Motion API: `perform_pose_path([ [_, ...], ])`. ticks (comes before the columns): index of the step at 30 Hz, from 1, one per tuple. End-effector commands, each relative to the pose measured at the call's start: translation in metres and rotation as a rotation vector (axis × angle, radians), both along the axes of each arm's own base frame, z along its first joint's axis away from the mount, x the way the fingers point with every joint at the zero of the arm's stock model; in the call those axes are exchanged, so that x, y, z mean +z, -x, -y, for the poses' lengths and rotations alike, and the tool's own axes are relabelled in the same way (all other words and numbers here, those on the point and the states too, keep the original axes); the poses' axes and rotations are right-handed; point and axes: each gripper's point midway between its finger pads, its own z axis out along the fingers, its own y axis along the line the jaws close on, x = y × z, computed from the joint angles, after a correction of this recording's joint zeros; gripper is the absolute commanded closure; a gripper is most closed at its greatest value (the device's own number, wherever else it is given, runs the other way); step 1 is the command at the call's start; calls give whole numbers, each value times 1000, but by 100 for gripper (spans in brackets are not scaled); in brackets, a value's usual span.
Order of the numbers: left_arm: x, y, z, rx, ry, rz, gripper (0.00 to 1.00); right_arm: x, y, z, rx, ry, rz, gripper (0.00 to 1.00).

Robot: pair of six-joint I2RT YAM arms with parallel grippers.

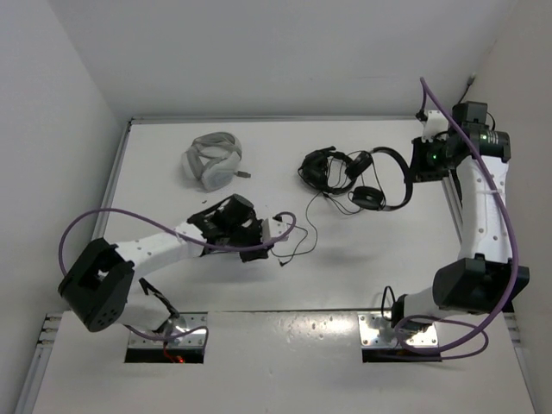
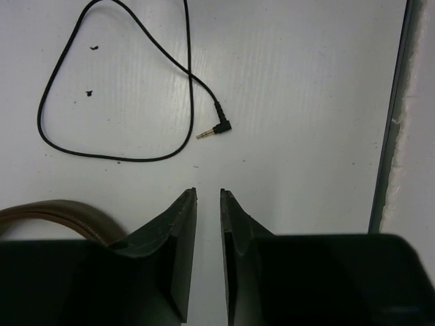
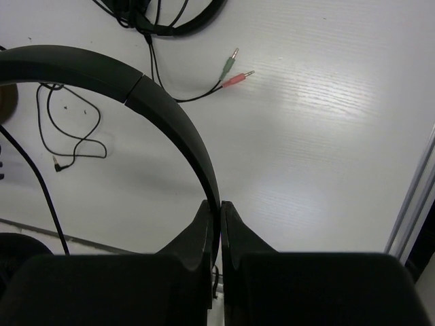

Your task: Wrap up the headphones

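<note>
Next, my left gripper closes on the cable's plug end [image 2: 219,114] and pulls out the loose loop where the cable crosses itself, before wrapping.
The slim black headphones [image 1: 390,172] hang in the air at the back right, with one round ear pad [image 1: 369,197] towards the middle. My right gripper [image 1: 420,160] is shut on their thin headband [image 3: 170,112], which arcs up and left from between the jaws in the right wrist view. Their long thin cable [image 1: 311,226] trails across the table to an angled plug [image 2: 221,127]; the cable also shows in the right wrist view [image 3: 68,139]. My left gripper [image 1: 281,228] hovers near the plug. In the left wrist view it [image 2: 208,193] is narrowly open and empty.
Bulkier black headphones [image 1: 323,169] lie just left of the slim pair, and their red and green plugs [image 3: 236,70] rest on the table. A grey-white bundle [image 1: 213,160] sits at the back left. A brown band [image 2: 64,212] lies beside my left fingers. A raised rail [image 2: 391,122] edges the table.
</note>
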Motion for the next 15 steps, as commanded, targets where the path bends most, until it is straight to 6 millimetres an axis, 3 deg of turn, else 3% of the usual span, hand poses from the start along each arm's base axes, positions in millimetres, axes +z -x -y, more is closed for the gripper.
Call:
perform_pose_path([
  [1,19,-3,20,84,99,76,74,9,-1,-3,-25,-37,37,100],
  [4,24,3,39,141,148,72,69,3,0,0,-44,-44,22,100],
  [6,14,3,49,183,142,20,69,3,0,0,-44,-44,22,100],
  [10,13,-14,77,261,153,-14,68,3,0,3,-53,-44,22,100],
  [15,7,-32,96,336,167,-55,67,0,-1,2,-61,-51,11,100],
])
